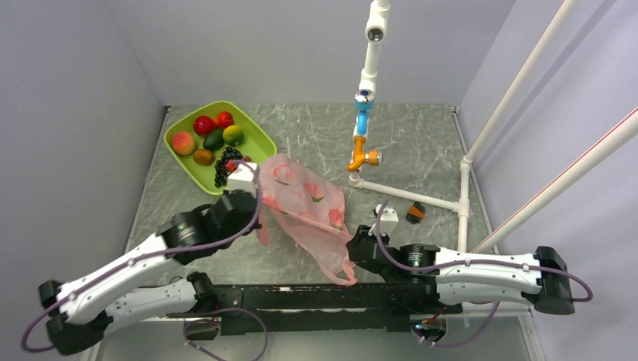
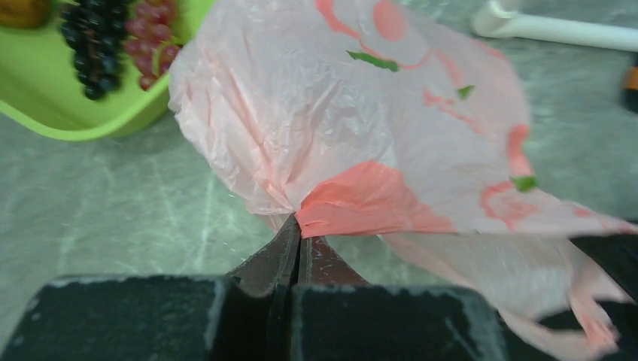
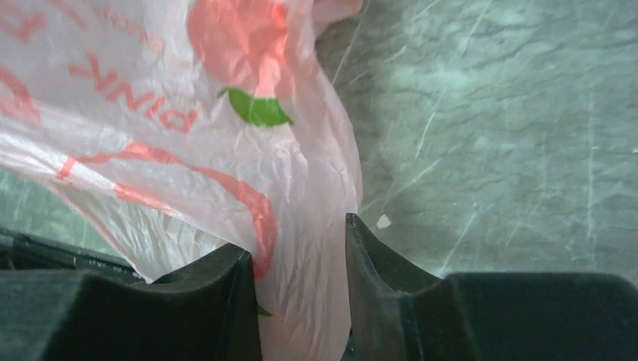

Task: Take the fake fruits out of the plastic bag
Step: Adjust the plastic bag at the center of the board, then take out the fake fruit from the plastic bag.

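The bag's edge hangs loose between the open fingers of the robot's right gripper, so that gripper should pinch the bag's edge (image 3: 260, 232) beside the opening before the left gripper reaches inside.
The pink plastic bag (image 1: 305, 203) hangs crumpled from my left gripper between my two arms. My left gripper (image 1: 259, 214) is shut on a fold at its left edge, and the left wrist view shows the fingertips pinching the film (image 2: 299, 229). My right gripper (image 3: 295, 248) is open at the bag's lower right end (image 1: 352, 244), with a strip of bag (image 3: 301, 226) hanging between its fingers. A brown-orange oval fruit (image 1: 203, 156) and a reddish-brown grape bunch (image 2: 154, 34) lie in the green tray (image 1: 256, 131). No plum-like fruit shows.
The tray also holds a peach, red fruits, an avocado, a lime and a dark grape bunch (image 1: 224, 167). A white pipe frame (image 1: 406, 194) with an orange-and-blue fitting (image 1: 363, 154) stands at the back right, and a small orange-black object (image 1: 415, 213) lies beside it. Walls close in on both sides.
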Motion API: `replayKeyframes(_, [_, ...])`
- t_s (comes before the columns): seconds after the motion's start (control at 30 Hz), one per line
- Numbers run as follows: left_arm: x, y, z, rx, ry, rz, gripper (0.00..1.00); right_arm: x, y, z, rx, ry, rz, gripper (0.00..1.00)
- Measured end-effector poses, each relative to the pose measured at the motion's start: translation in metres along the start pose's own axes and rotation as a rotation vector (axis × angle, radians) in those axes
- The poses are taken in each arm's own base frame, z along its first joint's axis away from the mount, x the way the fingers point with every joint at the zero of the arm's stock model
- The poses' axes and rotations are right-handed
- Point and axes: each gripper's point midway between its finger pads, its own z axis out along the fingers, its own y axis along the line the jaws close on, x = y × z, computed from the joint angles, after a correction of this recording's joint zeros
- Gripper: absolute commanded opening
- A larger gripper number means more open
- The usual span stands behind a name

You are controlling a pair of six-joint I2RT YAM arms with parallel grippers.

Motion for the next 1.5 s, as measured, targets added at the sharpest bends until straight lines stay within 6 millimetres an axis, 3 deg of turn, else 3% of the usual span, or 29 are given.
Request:
replayKeyframes(0.07, [0.005,-0.001,-0.014,0.096,-0.021,-0.066,0.00,-0.010,-0.003,-0.002,0.003,-0.037,0.011,0.56])
replayKeyframes(0.17, [0.017,-0.003,-0.022,0.184,-0.025,-0.113,0.00,-0.011,-0.004,-0.003,-0.004,-0.038,-0.042,0.86])
replayKeyframes(0.27, [0.030,-0.007,-0.021,0.225,0.001,-0.132,0.00,-0.003,0.001,-0.002,-0.043,0.009,-0.143,0.94])
replayKeyframes(0.4, [0.042,-0.014,-0.019,0.263,0.038,-0.143,0.00,0.013,0.017,0.002,-0.112,0.074,-0.233,0.95])
replayKeyframes(0.47, [0.045,-0.017,-0.020,0.276,0.049,-0.152,0.00,0.019,0.018,0.005,-0.112,0.095,-0.252,0.84])
replayKeyframes(0.5, [0.045,-0.018,-0.020,0.281,0.050,-0.155,0.00,0.022,0.019,0.006,-0.117,0.105,-0.258,0.70])
replayKeyframes(0.53, [0.046,-0.018,-0.020,0.283,0.051,-0.159,0.02,0.025,0.020,0.007,-0.127,0.108,-0.259,0.48])
replayKeyframes(0.57, [0.046,-0.018,-0.020,0.284,0.052,-0.163,0.12,0.028,0.021,0.008,-0.139,0.111,-0.262,0.26])
replayKeyframes(0.63, [0.049,-0.016,-0.021,0.273,0.065,-0.169,0.42,0.034,0.020,0.008,-0.159,0.120,-0.269,0.16])
replayKeyframes(0.7, [0.054,-0.011,-0.023,0.260,0.087,-0.153,0.64,0.038,0.022,0.006,-0.188,0.122,-0.281,0.07])
replayKeyframes(0.77, [0.057,-0.009,-0.029,0.269,0.113,-0.134,0.76,0.037,0.027,0.003,-0.217,0.118,-0.283,0.00])
replayKeyframes(0.8, [0.055,-0.011,-0.037,0.296,0.125,-0.133,0.78,0.035,0.030,0.002,-0.232,0.112,-0.282,0.00])
replayKeyframes(0.97, [0.024,-0.036,-0.084,0.549,0.073,-0.151,0.73,0.017,0.058,-0.008,-0.284,0.085,-0.259,0.00])
replayKeyframes(1.1, [0.007,-0.065,-0.122,0.807,0.026,-0.146,0.50,-0.004,0.085,-0.019,-0.334,0.054,-0.218,0.00])
replayKeyframes(1.17, [0.007,-0.080,-0.126,0.884,0.035,-0.136,0.46,-0.011,0.094,-0.024,-0.355,0.043,-0.201,0.00])
replayKeyframes(1.23, [0.016,-0.097,-0.116,0.921,0.072,-0.113,0.42,-0.016,0.100,-0.028,-0.371,0.038,-0.190,0.00])
replayKeyframes(1.33, [0.047,-0.116,-0.088,0.886,0.164,-0.066,0.37,-0.020,0.107,-0.032,-0.391,0.038,-0.180,0.00])
replayKeyframes(1.4, [0.066,-0.119,-0.066,0.813,0.199,-0.039,0.33,-0.021,0.109,-0.034,-0.399,0.039,-0.176,0.00])
replayKeyframes(1.5, [0.079,-0.115,-0.040,0.710,0.178,-0.028,0.32,-0.022,0.110,-0.037,-0.409,0.040,-0.164,0.00])
